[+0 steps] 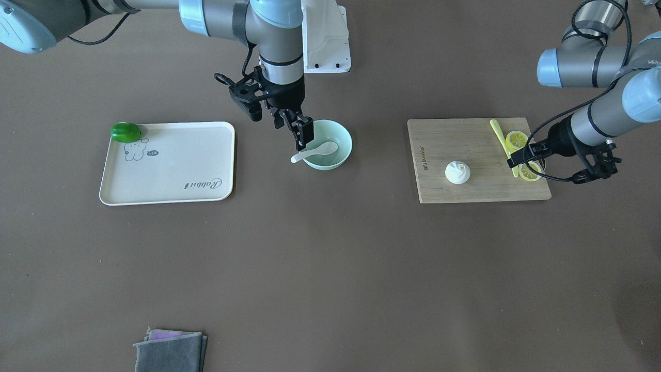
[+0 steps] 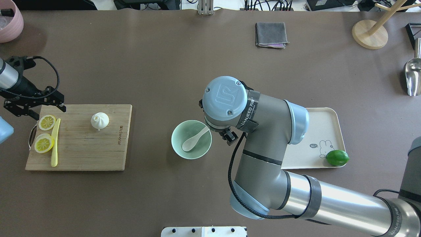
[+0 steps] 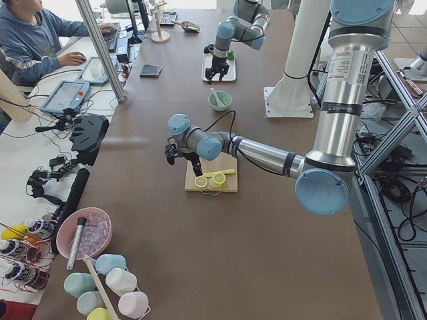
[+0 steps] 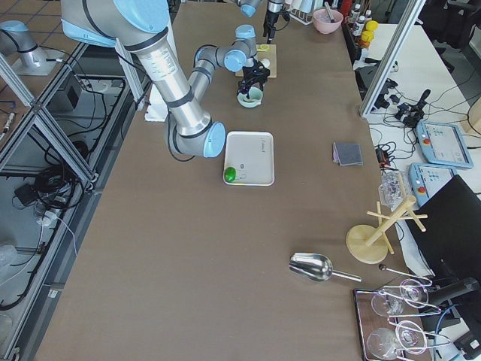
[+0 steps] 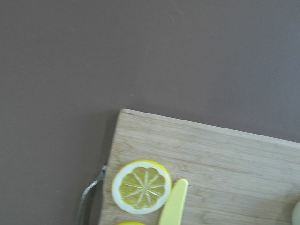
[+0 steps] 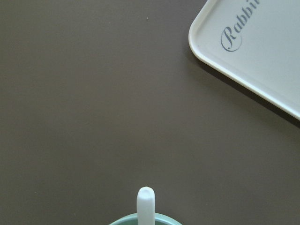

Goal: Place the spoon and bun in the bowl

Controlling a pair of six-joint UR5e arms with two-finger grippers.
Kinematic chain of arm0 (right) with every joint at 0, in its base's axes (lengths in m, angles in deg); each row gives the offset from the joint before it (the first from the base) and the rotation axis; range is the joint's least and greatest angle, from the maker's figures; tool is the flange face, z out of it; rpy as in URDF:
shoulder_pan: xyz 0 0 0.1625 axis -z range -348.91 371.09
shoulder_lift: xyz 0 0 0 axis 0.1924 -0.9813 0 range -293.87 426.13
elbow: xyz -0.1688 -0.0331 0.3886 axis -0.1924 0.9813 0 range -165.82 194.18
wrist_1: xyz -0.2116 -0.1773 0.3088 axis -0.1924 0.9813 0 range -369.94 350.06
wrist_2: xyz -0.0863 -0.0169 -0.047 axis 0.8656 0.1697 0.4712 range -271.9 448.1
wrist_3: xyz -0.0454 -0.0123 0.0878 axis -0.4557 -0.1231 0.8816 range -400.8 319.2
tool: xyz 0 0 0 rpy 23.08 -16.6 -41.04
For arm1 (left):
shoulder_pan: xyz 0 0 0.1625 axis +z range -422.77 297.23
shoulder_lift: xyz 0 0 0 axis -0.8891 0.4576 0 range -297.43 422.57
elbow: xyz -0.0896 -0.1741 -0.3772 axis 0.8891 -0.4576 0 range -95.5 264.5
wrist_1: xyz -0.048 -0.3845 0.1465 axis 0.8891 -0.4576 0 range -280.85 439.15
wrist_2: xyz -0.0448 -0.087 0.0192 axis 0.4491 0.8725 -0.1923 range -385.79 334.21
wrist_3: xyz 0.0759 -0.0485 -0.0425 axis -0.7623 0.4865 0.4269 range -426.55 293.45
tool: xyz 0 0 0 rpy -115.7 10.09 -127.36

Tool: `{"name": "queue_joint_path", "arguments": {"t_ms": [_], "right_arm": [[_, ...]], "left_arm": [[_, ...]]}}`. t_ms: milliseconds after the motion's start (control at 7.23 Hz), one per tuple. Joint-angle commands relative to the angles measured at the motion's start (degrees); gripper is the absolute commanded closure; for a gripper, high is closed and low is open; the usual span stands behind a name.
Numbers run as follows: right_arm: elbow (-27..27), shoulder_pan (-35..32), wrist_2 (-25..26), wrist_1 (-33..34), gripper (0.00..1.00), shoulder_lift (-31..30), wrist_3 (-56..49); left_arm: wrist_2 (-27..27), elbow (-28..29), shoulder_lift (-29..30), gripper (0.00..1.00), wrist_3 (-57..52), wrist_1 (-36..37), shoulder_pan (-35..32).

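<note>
The white bun's top (image 1: 457,170), away from the lemon slices on the wooden board, is the next spot my left gripper should go to and close on.
The white spoon (image 1: 323,150) lies in the mint-green bowl (image 1: 342,135), scoop inside and handle out over the rim toward the tray; it also shows in the overhead view (image 2: 192,142) and its handle tip in the right wrist view (image 6: 146,201). My right gripper (image 1: 298,129) hangs just above the bowl's rim, open, clear of the spoon. The white bun (image 1: 457,172) sits on the wooden board (image 1: 465,139). My left gripper (image 1: 526,157) hovers open over the board's outer end above the lemon slices, a hand's width from the bun (image 2: 99,120).
A pale-yellow knife (image 1: 503,144) and two lemon slices (image 2: 43,144) lie on the board's outer end. A cream tray (image 1: 170,175) with a green lime (image 1: 126,132) on its corner lies beyond the bowl. A grey cloth (image 1: 170,351) lies near the operators' edge.
</note>
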Motion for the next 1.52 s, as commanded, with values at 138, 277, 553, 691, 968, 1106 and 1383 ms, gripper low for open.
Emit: {"name": "queue_joint_path", "arguments": {"t_ms": [138,277,553,691,968,1106,1383], "right_arm": [[-6.04,-4.54,-5.58,1.56,0.0,-6.43,-9.51],[-7.54,-6.04,-7.09,1.3,0.0,-9.08,-13.05],[-7.29,-6.76,-7.1,1.12,0.0,-9.89,-15.7],[-7.21,-7.02,-7.11,1.12,0.0,-10.16,-16.15],[-7.21,-7.2,-7.11,0.94,0.0,-11.39,-17.99],[-7.29,-7.55,-7.19,0.94,0.0,-11.65,-18.26],[-7.29,-9.39,-9.64,0.94,0.0,-12.09,-18.79]], "left_arm": [[-3.18,1.24,6.18,0.02,11.82,-1.71,6.15],[-3.46,1.33,6.98,0.02,13.67,-1.71,7.38],[-5.22,1.24,7.16,0.2,13.78,-1.71,8.97],[-5.66,1.33,7.16,0.35,13.78,-1.71,9.24],[-6.36,2.03,7.34,0.74,15.7,-1.71,10.64],[-6.63,2.03,7.86,1.0,17.36,-1.79,10.65],[-6.54,1.51,11.36,1.0,23.4,-1.53,10.73]]}}
